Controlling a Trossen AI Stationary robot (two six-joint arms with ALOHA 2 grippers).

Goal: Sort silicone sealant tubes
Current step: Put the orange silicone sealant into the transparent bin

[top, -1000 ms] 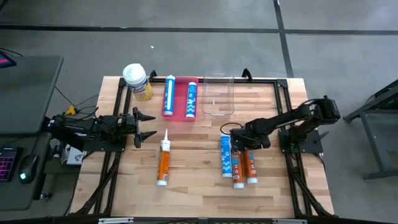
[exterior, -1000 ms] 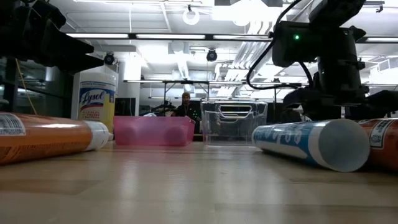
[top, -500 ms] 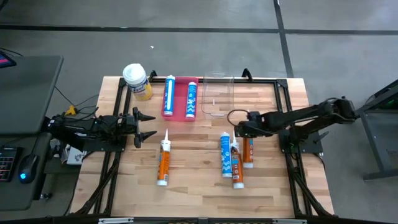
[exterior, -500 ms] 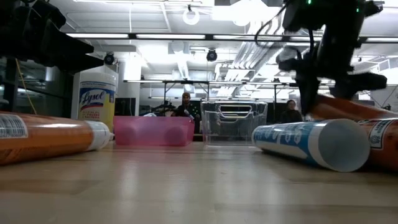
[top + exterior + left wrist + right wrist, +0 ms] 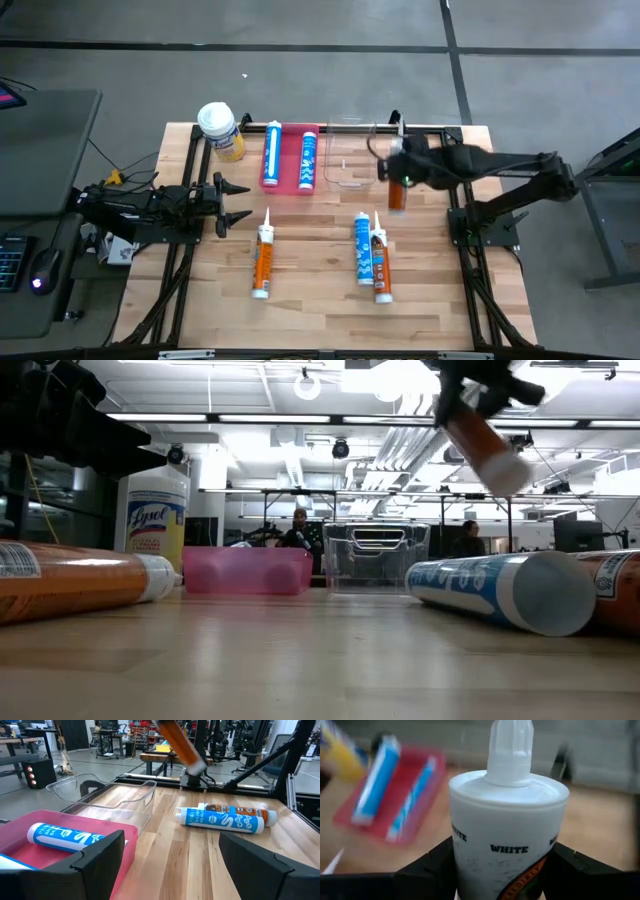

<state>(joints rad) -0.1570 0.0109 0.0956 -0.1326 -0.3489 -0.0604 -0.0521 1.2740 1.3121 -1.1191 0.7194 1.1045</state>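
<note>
I will use my right gripper to set the orange tube down in the clear bin (image 5: 343, 147), the one that sits beside the pink tray.
My right gripper (image 5: 400, 168) is shut on an orange sealant tube (image 5: 397, 193) in the air beside the clear bin (image 5: 350, 160). The tube also shows tilted in the low view (image 5: 483, 442). Two blue tubes (image 5: 272, 155) (image 5: 308, 160) lie in the pink tray (image 5: 292, 185). On the wood lie an orange tube (image 5: 263, 262), a blue tube (image 5: 363, 250) and another orange tube (image 5: 381, 268). My left gripper (image 5: 236, 203) waits open at the table's left edge, pointing level. My right gripper pinches the orange tube's body just behind its white nozzle end (image 5: 505, 862), one finger (image 5: 427, 867) on each side. The fingers slant down from the table's right and lie across the tube. The tube is lifted clear and tilted, its flat base end (image 5: 506, 472) lowest.
A yellow jar with a white lid (image 5: 221, 131) stands at the far left corner. Black frame rails (image 5: 470, 250) run along the table's sides. Bare wood (image 5: 310, 250) lies between the left orange tube and the pair on the right.
My right gripper has risen from the tubes at the table's near right and gone toward the far edge, turning as it went. The orange tube first came up by one end and now hangs clear of the table beside the clear bin. The blue and orange tubes beside it stayed.
</note>
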